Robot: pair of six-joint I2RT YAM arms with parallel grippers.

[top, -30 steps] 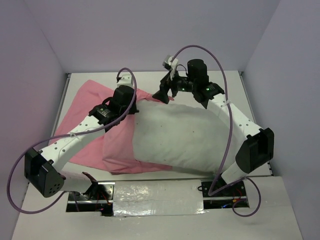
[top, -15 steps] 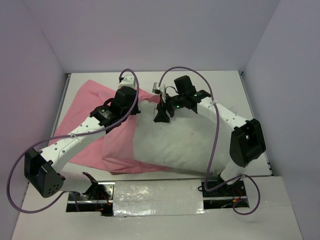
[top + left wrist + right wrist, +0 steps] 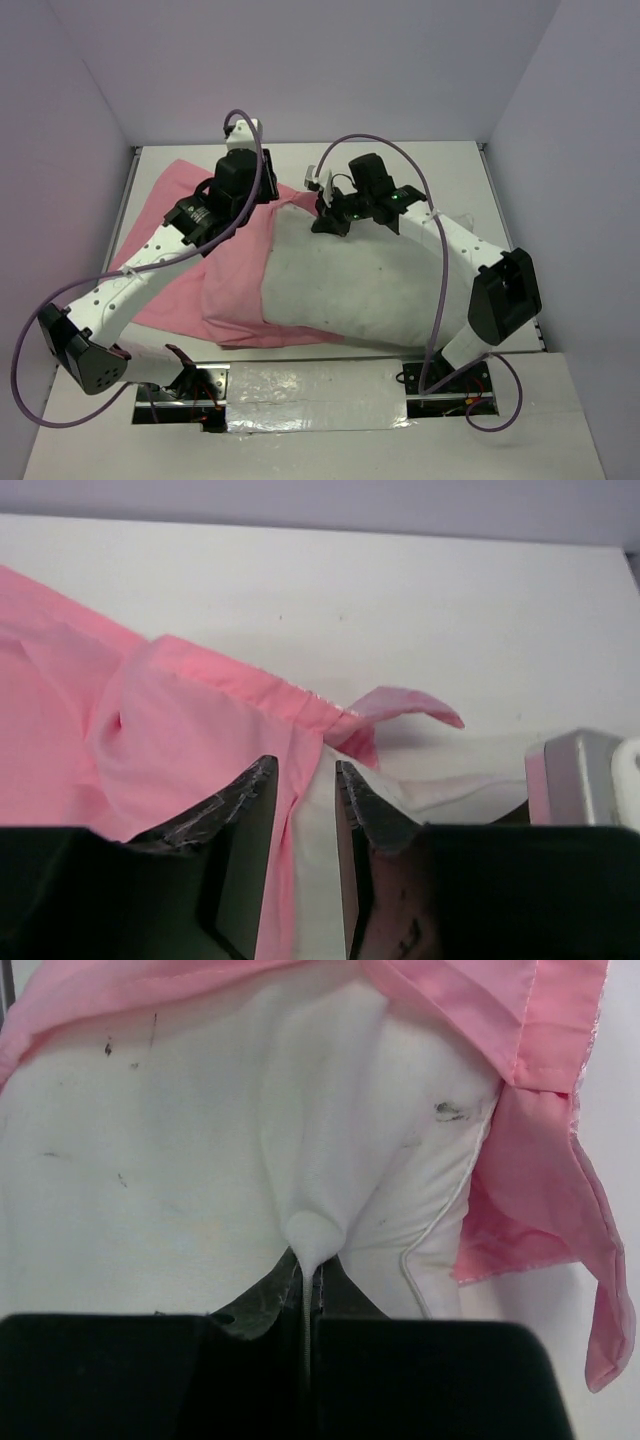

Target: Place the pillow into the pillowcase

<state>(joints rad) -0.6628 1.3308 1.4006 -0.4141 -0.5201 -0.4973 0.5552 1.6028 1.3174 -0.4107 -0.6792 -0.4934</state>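
The top edge of the pillowcase sits short of the fold that my right gripper pinches, so my left gripper should grab that top edge (image 3: 306, 776) and pull it over the pillow.
The white pillow (image 3: 350, 285) lies across the middle of the table, its left end tucked into the pink pillowcase (image 3: 175, 270). My right gripper (image 3: 326, 222) is at the pillow's far edge. In the right wrist view the gripper (image 3: 310, 1265) is shut on a pinched fold of the pillow (image 3: 150, 1160), with the pillowcase hem (image 3: 540, 1150) draped beside it. My left gripper (image 3: 263, 203) hovers at the case's mouth. Seen from the left wrist, the gripper (image 3: 305, 775) has its jaws apart, and the pillowcase (image 3: 150, 740) and pillow (image 3: 315, 860) show in the gap.
The white table (image 3: 430, 170) is boxed in by pale walls at the back and both sides. Purple cables loop above both arms. A grey part of the right arm's wrist (image 3: 575, 780) sits close to my left gripper's right side.
The right gripper came forward from the back, dropped onto the pillow's far edge and shut on its fabric. The left gripper opened and rose toward the back.
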